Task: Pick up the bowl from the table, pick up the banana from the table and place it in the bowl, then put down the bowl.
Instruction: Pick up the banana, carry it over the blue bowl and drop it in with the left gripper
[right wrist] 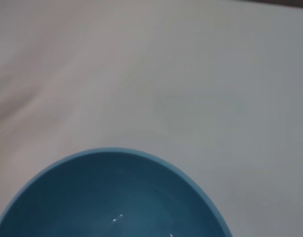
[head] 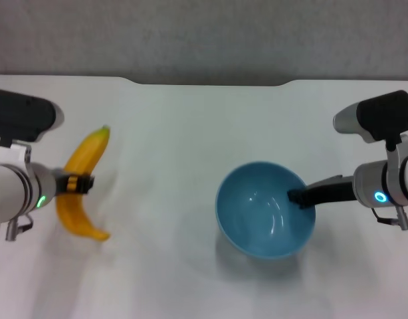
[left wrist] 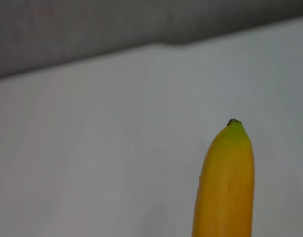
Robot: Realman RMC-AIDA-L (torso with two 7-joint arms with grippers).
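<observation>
I should use my left gripper to set the banana free inside the light-blue bowl (head: 233, 181), toward the side that is opposite my right gripper.
The light-blue bowl (head: 257, 212) is right of centre, tilted, with a soft shadow under its near side, so it seems held a little above the table (head: 177, 133). My right gripper (head: 300, 197) is shut on its right rim. The yellow banana (head: 84, 159) is at the left, its green tip pointing away from me, and my left gripper (head: 76, 183) is shut around its middle. In the left wrist view the banana (left wrist: 225, 182) takes up a narrow strip at the lower right, tip up. The right wrist view shows the bowl (right wrist: 112, 197) from just behind its rim.
White tabletop lies open between the banana and the bowl. The table's far edge has a shallow notch (head: 210, 82), with a grey wall (head: 204, 33) behind it.
</observation>
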